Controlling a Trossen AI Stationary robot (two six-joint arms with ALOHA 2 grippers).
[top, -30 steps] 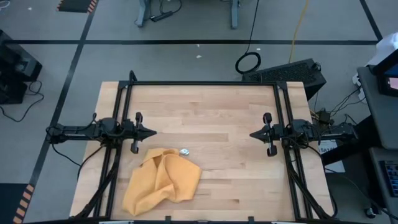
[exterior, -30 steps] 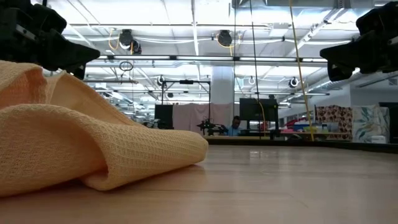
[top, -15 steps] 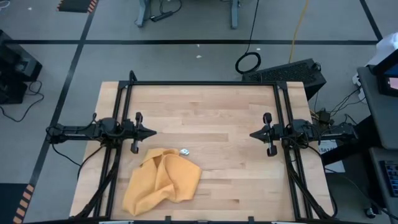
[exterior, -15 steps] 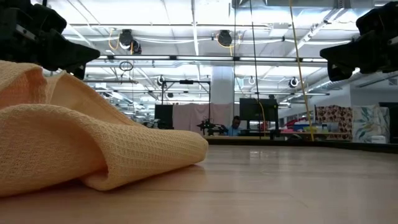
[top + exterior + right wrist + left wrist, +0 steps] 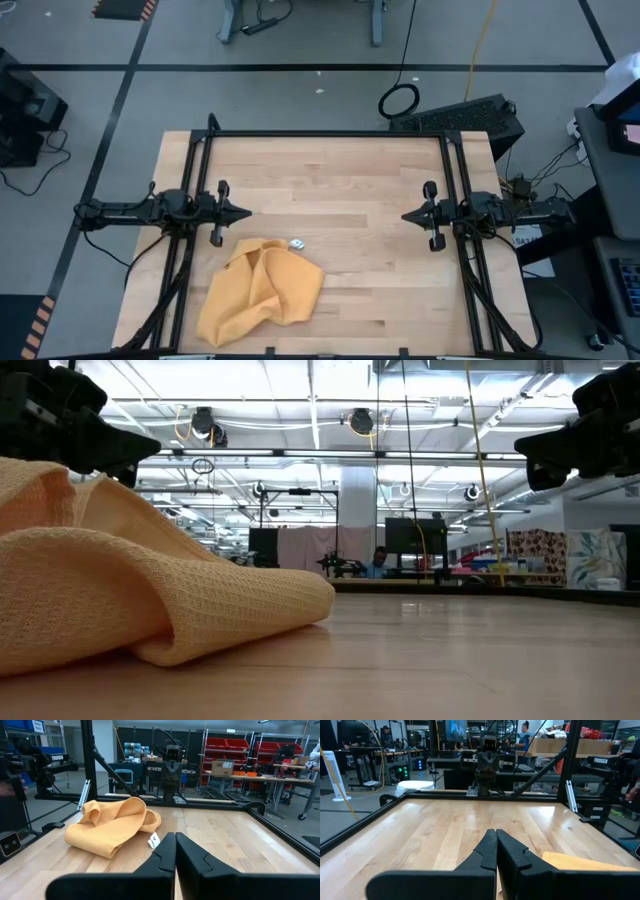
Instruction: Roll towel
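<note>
The robot's left gripper will next move to the mustard-yellow towel's far edge [image 5: 269, 242], near the towel's small white tag, and grasp it there.
The mustard-yellow towel [image 5: 262, 292] lies crumpled in a loose heap on the table near its front left; its small white tag [image 5: 297, 243] sticks out at its far right corner. It also shows in the low view [image 5: 120, 580] and the right wrist view [image 5: 112, 822]. My left gripper [image 5: 245, 213] is shut and empty, above the table just beyond the towel's far edge. My right gripper [image 5: 406, 216] is shut and empty at the table's right side, well away from the towel.
Black frame rails [image 5: 330, 134] run along the table's far, left and right edges. Bare wooden tabletop [image 5: 340, 190] lies between the two grippers and to the right of the towel.
</note>
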